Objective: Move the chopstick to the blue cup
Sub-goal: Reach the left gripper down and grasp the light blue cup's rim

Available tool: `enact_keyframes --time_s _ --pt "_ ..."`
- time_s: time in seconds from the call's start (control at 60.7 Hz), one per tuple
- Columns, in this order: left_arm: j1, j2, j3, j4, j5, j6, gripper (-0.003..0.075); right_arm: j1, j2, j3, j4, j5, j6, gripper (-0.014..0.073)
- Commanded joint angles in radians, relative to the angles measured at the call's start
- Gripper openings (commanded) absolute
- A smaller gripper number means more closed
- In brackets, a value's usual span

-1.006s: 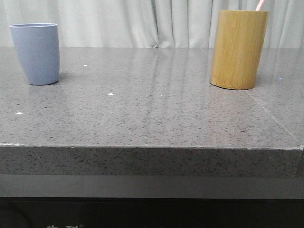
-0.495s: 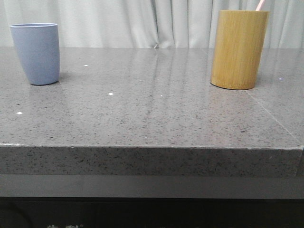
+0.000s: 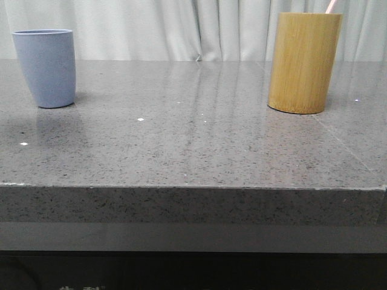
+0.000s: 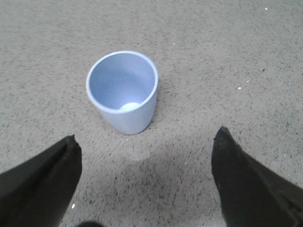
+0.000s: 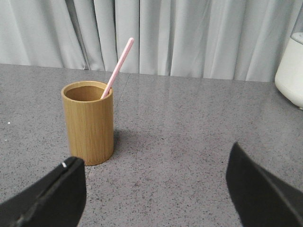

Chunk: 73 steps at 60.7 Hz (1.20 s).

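Note:
Next, my left gripper will go to the blue cup's rim [image 3: 71,33] [image 4: 155,81], on the side toward the tan bamboo holder, and close there.
The blue cup [image 3: 45,67] stands upright at the table's back left, and its inside looks empty in the left wrist view [image 4: 123,92]. My left gripper [image 4: 147,137] hovers above and short of it, open, with nothing between its fingers. A pink chopstick [image 5: 118,66] leans in the tan bamboo holder [image 5: 88,123] at the back right; in the front view only the chopstick's tip [image 3: 331,6] shows over the holder [image 3: 304,63]. My right gripper [image 5: 155,156] is open and empty, some way short of the holder. Neither gripper shows in the front view.
A white rounded object [image 5: 291,71] stands at the edge of the right wrist view, beyond the holder's side. Grey curtains hang behind the speckled grey table [image 3: 193,145], whose front edge [image 3: 193,188] runs across the front view.
A faint shadow has spread over the table in front of the blue cup. The cup and the holder have not moved.

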State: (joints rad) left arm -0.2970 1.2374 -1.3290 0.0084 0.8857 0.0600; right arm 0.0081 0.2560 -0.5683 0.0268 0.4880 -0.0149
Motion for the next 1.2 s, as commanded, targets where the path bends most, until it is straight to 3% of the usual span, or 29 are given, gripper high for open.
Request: enact_keyframes --time_s 0.0,0.181,0.346,0.907,1.039,1.187 --pt "-0.015 0.099 -0.178 -0.008 0.074 0.0 0.0557 -0.005 0.019 -0.025 -0.001 -0.088 -0.006 0.0613" --pt "-0.015 0.322 -0.444 -0.008 0.251 0.025 0.0557 -0.005 0.019 -0.025 -0.001 -0.088 -0.006 0.0613" --pt "-0.015 0.461 -0.589 -0.008 0.305 0.028 0.0557 -0.005 0.019 -0.025 -0.002 -0.088 -0.006 0.0613" --pt "-0.015 0.625 -0.635 -0.008 0.322 0.028 0.0554 -0.005 0.019 -0.025 -0.002 -0.089 -0.006 0.0613" --pt "-0.015 0.642 -0.635 -0.008 0.336 0.028 0.0505 -0.005 0.019 -0.025 -0.002 -0.089 -0.006 0.0613" --pt "-0.015 0.645 -0.635 -0.008 0.344 0.028 0.0365 -0.005 0.019 -0.025 -0.002 -0.089 -0.006 0.0613"
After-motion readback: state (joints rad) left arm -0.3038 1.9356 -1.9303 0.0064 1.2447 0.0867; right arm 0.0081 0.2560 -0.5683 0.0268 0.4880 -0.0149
